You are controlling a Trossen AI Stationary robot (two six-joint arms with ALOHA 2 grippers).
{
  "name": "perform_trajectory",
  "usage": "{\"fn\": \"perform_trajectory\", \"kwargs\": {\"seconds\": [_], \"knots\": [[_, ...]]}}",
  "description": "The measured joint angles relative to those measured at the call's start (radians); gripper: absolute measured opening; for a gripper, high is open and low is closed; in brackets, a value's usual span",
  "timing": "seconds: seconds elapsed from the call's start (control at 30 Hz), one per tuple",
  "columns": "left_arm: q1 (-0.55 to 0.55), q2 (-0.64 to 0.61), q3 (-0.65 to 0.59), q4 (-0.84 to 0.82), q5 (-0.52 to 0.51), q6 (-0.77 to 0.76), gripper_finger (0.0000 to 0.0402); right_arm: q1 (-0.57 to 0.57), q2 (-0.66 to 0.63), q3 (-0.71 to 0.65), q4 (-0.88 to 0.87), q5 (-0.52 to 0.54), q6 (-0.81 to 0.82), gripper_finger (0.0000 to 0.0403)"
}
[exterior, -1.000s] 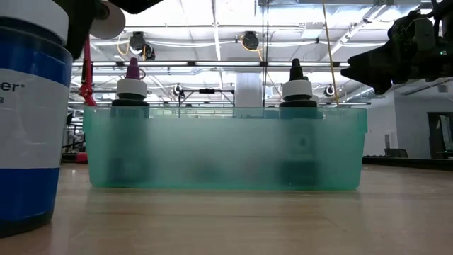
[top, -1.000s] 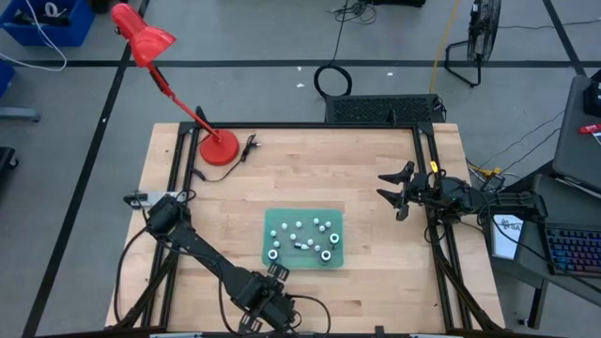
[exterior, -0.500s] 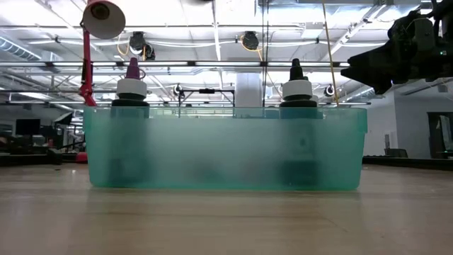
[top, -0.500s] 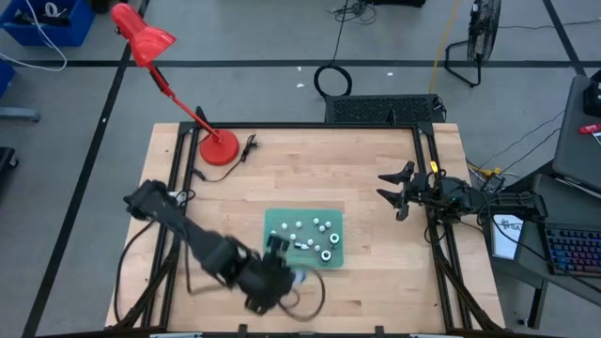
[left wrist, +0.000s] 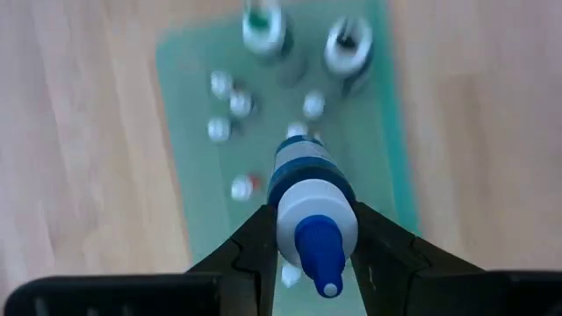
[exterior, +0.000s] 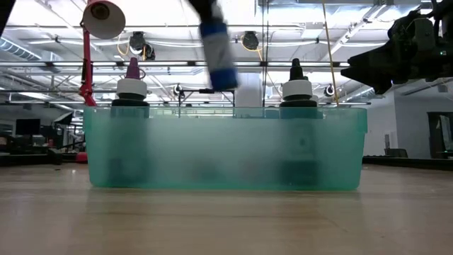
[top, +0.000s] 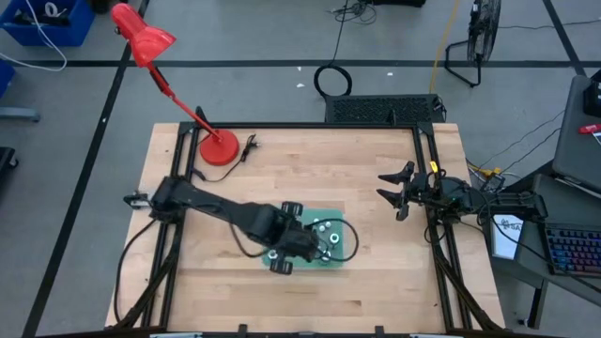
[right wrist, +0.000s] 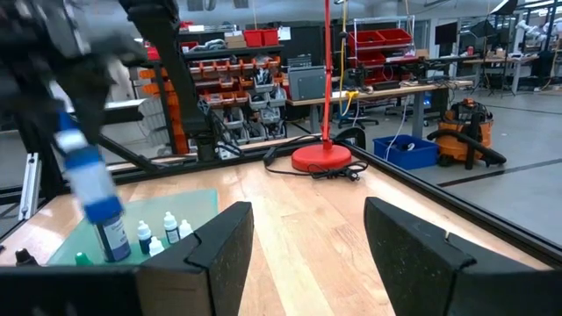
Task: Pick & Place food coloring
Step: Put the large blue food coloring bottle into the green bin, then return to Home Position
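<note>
The blue-and-white food coloring bottle, which now hangs over the green tray, will be set down by my left gripper near the middle of the green tray's near edge (top: pixel 294 255) (left wrist: pixel 369 195).
A blue-and-white food coloring bottle (left wrist: pixel 312 197) with a blue nozzle hangs over the green tray (top: pixel 340 253), with my left gripper (left wrist: pixel 314 254) shut on it. In the low view the bottle (exterior: pixel 218 57) is above the tray's rim (exterior: pixel 226 112). Several tiny whitish bottles (left wrist: pixel 230 104) and larger dark round ones (left wrist: pixel 348 44) stand in the tray. Over the table's right side my right gripper (top: pixel 394 192) waits level and open, with nothing between its fingers (right wrist: pixel 219 250). My left gripper pinches the bottle's white upper part (left wrist: pixel 303 219), just below the blue nozzle, between its two fingers (left wrist: pixel 255 250). The fingers come steeply from above. The bottle hangs below them, nozzle up and slightly tilted, clear of the tray.
A red desk lamp stands with its base (top: pixel 218 148) at the table's far left. Two tall capped bottles (exterior: pixel 132 88) (exterior: pixel 297 88) rise above the tray's rim. Bare wood lies around the tray on all sides.
My left gripper has gone up and away from the table's near edge toward the tray, carrying the bottle. The bottle stood on the table near the front edge; it is now lifted clear and hangs over the tray.
</note>
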Motion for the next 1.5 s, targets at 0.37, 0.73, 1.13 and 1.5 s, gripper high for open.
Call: {"fn": "perform_trajectory", "kwargs": {"seconds": [0.37, 0.73, 1.13, 1.5], "knots": [[-0.029, 0.187, -0.001, -0.046, 0.083, 0.045, 0.0116, 0.000, 0.000, 0.000, 0.000, 0.000, 0.000, 0.0208], [-0.033, 0.231, 0.002, -0.052, 0.136, 0.073, 0.0116, 0.000, 0.000, 0.000, 0.001, 0.000, 0.000, 0.0208], [-0.014, 0.236, 0.190, -0.120, 0.153, 0.063, 0.0291, 0.000, 0.000, 0.000, 0.001, 0.000, 0.000, 0.0208], [-0.014, -0.125, 0.120, 0.058, 0.204, 0.214, 0.0341, 0.000, 0.001, 0.000, -0.002, 0.000, 0.000, 0.0208]]}}
